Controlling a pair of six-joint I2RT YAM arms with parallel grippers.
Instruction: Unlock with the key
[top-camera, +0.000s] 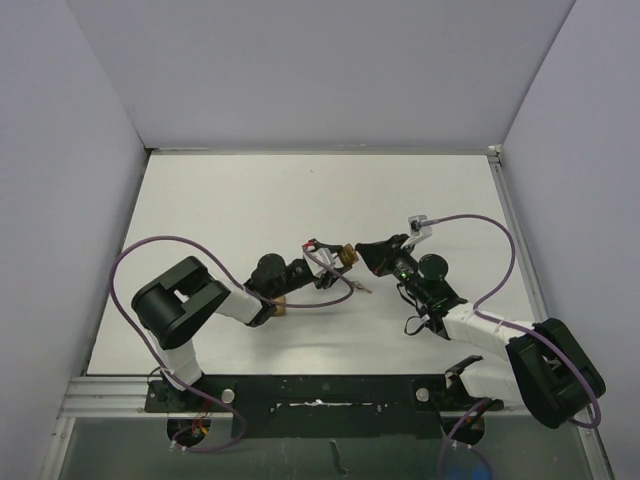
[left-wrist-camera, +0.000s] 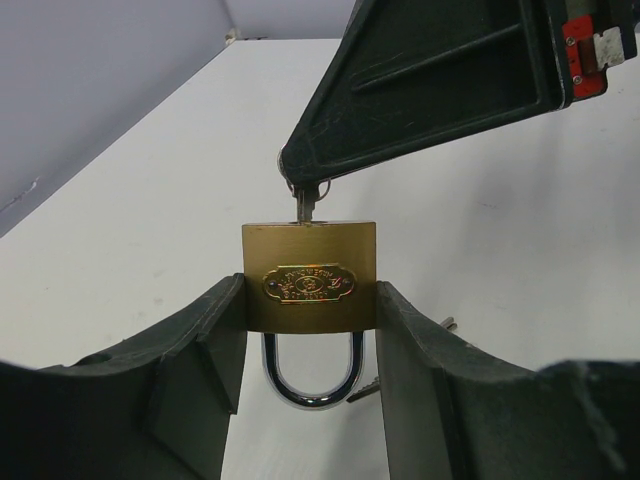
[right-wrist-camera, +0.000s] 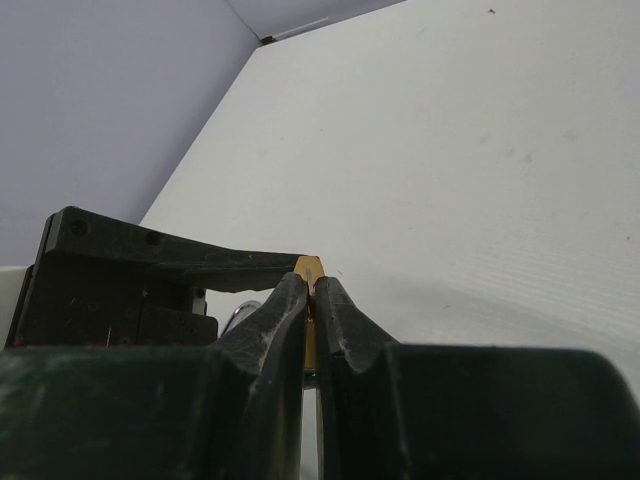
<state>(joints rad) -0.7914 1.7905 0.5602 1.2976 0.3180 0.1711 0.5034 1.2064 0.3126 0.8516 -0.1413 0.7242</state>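
Observation:
I pinch the padlock's key only with my right fingertips, so I should open, back off and grip the key's head (left-wrist-camera: 307, 199) deeper before turning.
A brass padlock (left-wrist-camera: 310, 275) with a steel shackle (left-wrist-camera: 310, 385) is clamped by its sides between my left gripper's (left-wrist-camera: 310, 300) fingers, keyhole end away from the wrist. In the top view the padlock (top-camera: 346, 256) sits mid-table between both grippers. My right gripper (top-camera: 368, 253) is shut on the key (left-wrist-camera: 306, 205), whose blade enters the padlock's keyhole end. In the right wrist view the gripper (right-wrist-camera: 312, 290) pinches the thin key, with the brass padlock (right-wrist-camera: 308, 263) just past the tips. Both shackle legs sit in the body.
Loose spare keys (top-camera: 360, 288) lie on the white table under the padlock, and one shows in the left wrist view (left-wrist-camera: 365, 388). Purple cables (top-camera: 150, 245) loop beside both arms. Pale walls close the table on three sides.

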